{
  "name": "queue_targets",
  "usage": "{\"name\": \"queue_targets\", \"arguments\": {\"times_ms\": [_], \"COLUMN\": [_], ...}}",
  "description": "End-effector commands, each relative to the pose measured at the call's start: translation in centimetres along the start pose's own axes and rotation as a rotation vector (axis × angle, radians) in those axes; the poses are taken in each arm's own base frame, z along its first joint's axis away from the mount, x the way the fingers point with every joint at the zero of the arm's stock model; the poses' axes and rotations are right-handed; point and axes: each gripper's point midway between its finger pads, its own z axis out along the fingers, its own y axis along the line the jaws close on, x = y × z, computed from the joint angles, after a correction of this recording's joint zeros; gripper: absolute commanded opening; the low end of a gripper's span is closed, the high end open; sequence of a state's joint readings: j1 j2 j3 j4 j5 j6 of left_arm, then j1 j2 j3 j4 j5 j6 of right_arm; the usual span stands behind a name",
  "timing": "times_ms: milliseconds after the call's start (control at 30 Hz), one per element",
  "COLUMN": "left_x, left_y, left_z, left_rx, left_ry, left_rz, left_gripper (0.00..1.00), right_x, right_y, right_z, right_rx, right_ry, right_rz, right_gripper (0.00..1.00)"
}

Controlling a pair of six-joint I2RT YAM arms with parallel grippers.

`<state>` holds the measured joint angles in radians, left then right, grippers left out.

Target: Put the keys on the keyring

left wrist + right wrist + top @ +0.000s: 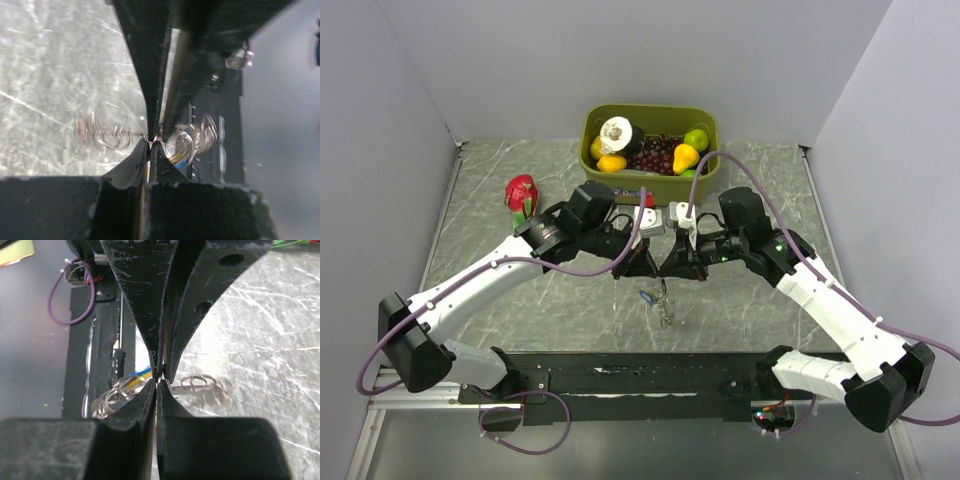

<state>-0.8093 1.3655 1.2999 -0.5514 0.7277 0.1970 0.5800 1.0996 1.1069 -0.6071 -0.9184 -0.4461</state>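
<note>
The robot's left gripper needs to release the keyring on the table midway [662, 276] between the green bin and the black strip.
My two grippers meet tip to tip above the middle of the table. In the top view the left gripper [652, 270] and right gripper [668, 270] both pinch the top of a hanging bunch of keys [665, 310], one with a blue head [646, 296]. Seen from the left wrist, the left gripper [150, 143] is shut on thin wire of the keyring [97, 132], with blurred keys [192, 142] to the right. Seen from the right wrist, the right gripper [159, 380] is shut on the keyring [199, 382]. Blue and yellow keys [127, 385] hang to the left.
A green bin [705, 120] holding fruit stands at the back of the table. A red fruit [521, 195] lies at the back left, beside the left arm. A black strip [640, 375] runs along the near edge. Grey walls close in both sides.
</note>
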Motion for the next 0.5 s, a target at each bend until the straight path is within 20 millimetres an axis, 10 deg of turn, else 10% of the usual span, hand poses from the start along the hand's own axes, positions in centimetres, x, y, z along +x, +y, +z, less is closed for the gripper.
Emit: {"name": "queue_targets", "arguments": {"times_ms": [0,167,467], "left_x": [-2.6,-3.8,-6.0], "left_y": [1.6,1.6,0.7], "left_z": [-0.3,-1.4,-4.1], "left_rx": [-0.115,-0.179,-0.257], "left_ry": [-0.141,-0.267,-0.471], "left_rz": [0.058,0.072,0.075], "left_gripper": [0.01,0.01,0.01], "right_x": [-4.7,-4.9,-5.1], "right_y": [1.4,0.6,-0.2], "right_z": [-0.3,-0.9,-2.1], "right_rx": [-0.040,0.065,0.172], "right_ry": [-0.173,-0.212,-0.246], "right_rz": [-0.143,-0.135,-0.143], "right_gripper": [0.19,0.40,0.47]}}
